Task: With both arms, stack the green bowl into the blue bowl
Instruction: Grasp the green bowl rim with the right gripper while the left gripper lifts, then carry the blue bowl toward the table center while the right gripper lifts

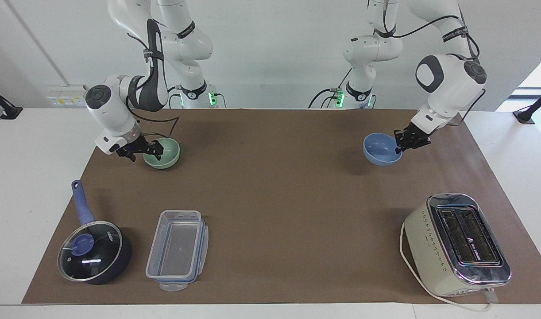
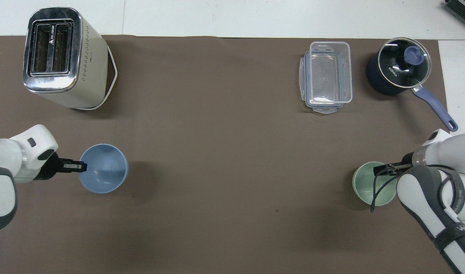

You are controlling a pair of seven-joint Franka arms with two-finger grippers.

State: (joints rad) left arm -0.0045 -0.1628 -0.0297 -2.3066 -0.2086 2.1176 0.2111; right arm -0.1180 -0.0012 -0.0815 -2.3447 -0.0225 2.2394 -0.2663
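My left gripper needs to let go of the blue bowl on the bare middle of the brown mat (image 2: 235, 185), where my right gripper will then set the green bowl into it.
The pale green bowl (image 1: 165, 153) sits on the brown mat at the right arm's end of the table. My right gripper (image 1: 152, 149) is down at its rim on the side toward the mat's edge; it also shows in the overhead view (image 2: 378, 168) over the green bowl (image 2: 369, 187). My left gripper (image 1: 402, 145) is shut on the rim of the blue bowl (image 1: 379, 150) and holds it a little above the mat, its shadow below it. In the overhead view the left gripper (image 2: 81, 166) pinches the blue bowl's (image 2: 104, 169) rim.
A cream toaster (image 1: 456, 243) stands at the left arm's end, farther from the robots. A clear plastic container (image 1: 177, 249) and a dark blue lidded saucepan (image 1: 94, 251) lie farther from the robots than the green bowl. The mat (image 1: 279, 199) covers the table.
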